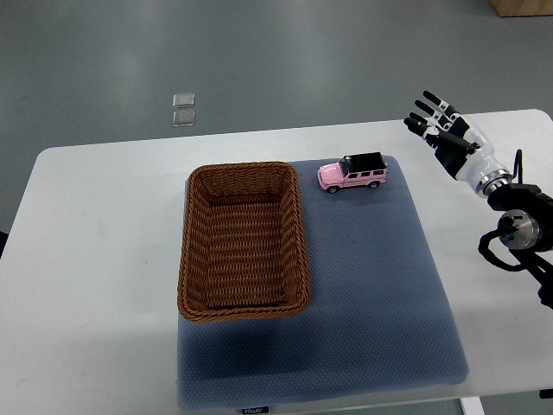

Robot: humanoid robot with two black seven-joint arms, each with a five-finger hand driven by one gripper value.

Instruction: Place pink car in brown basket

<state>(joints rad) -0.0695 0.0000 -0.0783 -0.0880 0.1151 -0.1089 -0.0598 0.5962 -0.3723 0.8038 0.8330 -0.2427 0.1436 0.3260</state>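
Observation:
I need to next close my right gripper at the rear of the pink car's black roof (375, 162), the end farther from the brown basket.
A pink toy car (352, 173) with a black roof stands on the blue-grey mat (371, 277), just right of the brown wicker basket's far corner. The brown basket (244, 239) sits on the mat's left part and holds nothing. My right hand (441, 130) is to the right of the car, over the white table past the mat's edge, with its fingers spread and holding nothing. The left arm does not show.
The white table (95, 259) carries the mat and basket. Two small clear squares (183, 109) lie on the grey floor beyond the table's far edge. A brown box corner (523, 7) shows at the top right.

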